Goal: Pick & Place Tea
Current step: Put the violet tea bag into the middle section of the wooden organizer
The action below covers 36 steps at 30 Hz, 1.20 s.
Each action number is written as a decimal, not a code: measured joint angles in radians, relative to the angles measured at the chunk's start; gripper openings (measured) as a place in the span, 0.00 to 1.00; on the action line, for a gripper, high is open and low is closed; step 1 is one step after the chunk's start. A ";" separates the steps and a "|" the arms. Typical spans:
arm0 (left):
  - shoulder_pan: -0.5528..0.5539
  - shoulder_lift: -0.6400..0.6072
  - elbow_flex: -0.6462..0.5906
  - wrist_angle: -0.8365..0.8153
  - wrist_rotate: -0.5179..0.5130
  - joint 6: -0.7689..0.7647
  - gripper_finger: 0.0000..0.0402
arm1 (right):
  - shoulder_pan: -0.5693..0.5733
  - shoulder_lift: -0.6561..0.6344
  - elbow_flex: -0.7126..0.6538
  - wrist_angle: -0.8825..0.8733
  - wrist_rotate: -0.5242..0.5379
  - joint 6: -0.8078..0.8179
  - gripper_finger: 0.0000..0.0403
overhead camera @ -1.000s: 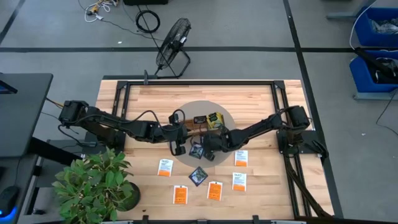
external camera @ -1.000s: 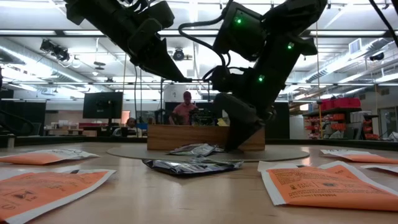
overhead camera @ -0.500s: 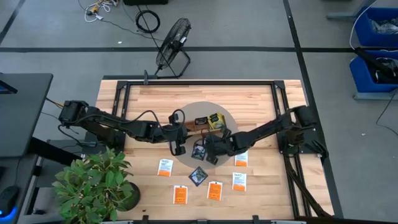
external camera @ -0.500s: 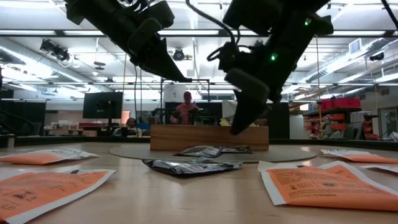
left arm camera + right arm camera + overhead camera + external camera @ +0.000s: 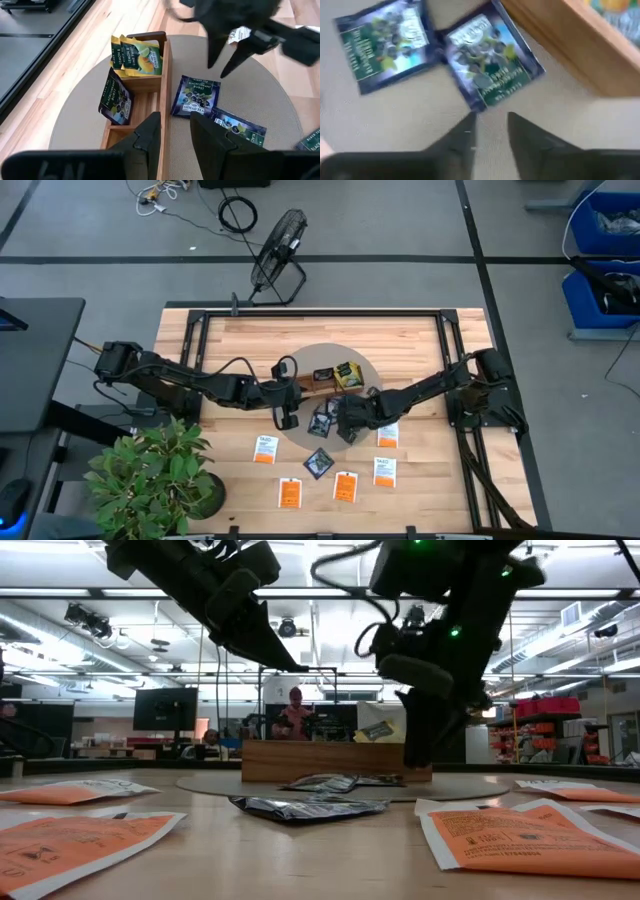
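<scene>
My right gripper needs to pinch the corner [image 5: 216,86] of the blue packet lying flat beside the tray and lift it upright, so that my left gripper can take it.
Two dark blue tea packets [image 5: 492,55] [image 5: 385,42] lie flat on the round grey mat [image 5: 300,360], beside the long wooden tray [image 5: 162,90]. The tray holds yellow-green packets [image 5: 137,55] and one dark packet [image 5: 117,97], all leaning upright. My right gripper [image 5: 490,135] hangs open just above the mat, over the near edge of the closer blue packet, with nothing between its fingers. My left gripper [image 5: 175,135] is open and empty, held higher, left of the packets [image 5: 288,418]. Orange-and-white packets [image 5: 345,485] and a dark one [image 5: 318,463] lie on the wooden table nearer the front.
A potted plant [image 5: 150,475] overhangs the table's near left corner. More orange-and-white packets [image 5: 264,448] [image 5: 387,435] lie either side of the mat's near edge. A black frame [image 5: 320,312] borders the tabletop, and a fan [image 5: 278,255] stands on the floor beyond it.
My right gripper has risen off the mat, where its tip stood beside the blue packets, shifted slightly toward the table's right edge, rolled at the wrist, and opened. The dark packets on the mat have shifted a little. My left arm has kept still.
</scene>
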<state>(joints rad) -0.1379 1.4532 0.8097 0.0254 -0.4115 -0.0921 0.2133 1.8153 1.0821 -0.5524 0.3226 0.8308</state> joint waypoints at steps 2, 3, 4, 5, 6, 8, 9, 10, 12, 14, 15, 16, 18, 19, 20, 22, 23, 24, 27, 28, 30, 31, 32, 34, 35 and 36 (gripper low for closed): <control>-0.001 0.000 0.000 0.000 0.000 -0.001 0.27 | -0.021 0.001 0.000 0.004 -0.035 0.046 0.42; -0.002 0.000 0.000 0.000 0.000 0.000 0.27 | -0.028 0.002 0.000 0.017 -0.039 0.058 0.47; -0.002 0.000 0.000 0.000 0.003 0.000 0.27 | -0.032 0.003 0.000 0.034 -0.042 0.066 0.51; -0.002 0.000 0.000 0.000 0.009 0.000 0.27 | -0.035 0.003 0.001 0.054 -0.047 0.069 0.55; -0.002 0.000 0.000 0.000 0.015 0.001 0.27 | -0.036 0.003 0.001 0.077 -0.051 0.070 0.59; -0.002 0.000 0.000 0.000 0.018 0.001 0.27 | -0.036 0.003 0.002 0.102 -0.057 0.074 0.65; -0.002 0.000 0.000 -0.001 0.018 0.002 0.27 | -0.038 0.003 0.002 0.101 -0.056 0.078 0.68; -0.002 0.000 0.000 -0.003 0.018 0.001 0.27 | -0.038 0.003 0.002 0.095 -0.055 0.082 0.69; -0.002 0.000 0.000 -0.006 0.018 0.002 0.27 | -0.038 0.003 0.002 0.076 -0.051 0.102 0.71; -0.002 0.000 0.000 -0.007 0.018 0.001 0.27 | -0.038 0.003 0.002 0.063 -0.039 0.116 0.72; -0.002 0.000 0.000 -0.007 0.018 0.001 0.27 | -0.038 0.004 0.002 0.065 -0.027 0.124 0.71; -0.002 0.000 0.000 -0.007 0.018 0.001 0.27 | -0.038 0.011 0.002 0.072 -0.019 0.129 0.71; -0.002 0.000 0.000 -0.009 0.018 0.001 0.27 | -0.038 0.025 0.003 0.080 -0.020 0.130 0.70; -0.002 0.000 0.000 -0.009 0.018 0.001 0.27 | -0.038 0.036 0.003 0.088 -0.020 0.129 0.69; -0.002 0.000 0.000 -0.010 0.018 0.001 0.27 | -0.038 0.045 0.003 0.100 -0.026 0.126 0.69; -0.002 0.000 0.000 -0.012 0.018 0.001 0.27 | -0.038 0.061 0.003 0.107 -0.024 0.113 0.68; -0.002 0.000 0.000 -0.014 0.018 0.001 0.27 | -0.038 0.066 0.003 0.120 -0.018 0.109 0.67; -0.002 0.000 0.000 -0.016 0.018 0.001 0.27 | -0.038 0.069 0.003 0.121 -0.016 0.106 0.67; -0.002 0.000 0.000 -0.017 0.018 0.001 0.27 | -0.038 0.075 0.003 0.138 -0.007 0.103 0.65; -0.002 0.000 0.000 -0.017 0.018 0.001 0.27 | -0.038 0.075 0.003 0.139 -0.007 0.104 0.65; -0.002 0.000 0.000 -0.017 0.018 0.001 0.27 | -0.038 0.075 0.003 0.139 -0.006 0.103 0.63; -0.002 0.000 0.000 -0.018 0.018 0.001 0.27 | -0.038 0.075 0.003 0.138 -0.006 0.103 0.62; -0.002 0.000 0.000 -0.018 0.018 0.001 0.27 | -0.038 0.075 0.003 0.138 -0.005 0.103 0.60; -0.002 0.000 0.000 -0.018 0.018 0.001 0.27 | -0.037 0.075 0.003 0.138 -0.006 0.103 0.57; -0.002 0.000 0.000 -0.018 0.018 0.001 0.27 | -0.037 0.075 0.003 0.136 -0.005 0.103 0.54; -0.002 0.000 0.000 -0.018 0.018 0.001 0.27 | -0.037 0.075 0.003 0.134 -0.005 0.103 0.52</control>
<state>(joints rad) -0.1398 1.4532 0.8097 0.0078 -0.3935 -0.0914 0.1764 1.8900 1.0847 -0.4181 0.3174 0.9340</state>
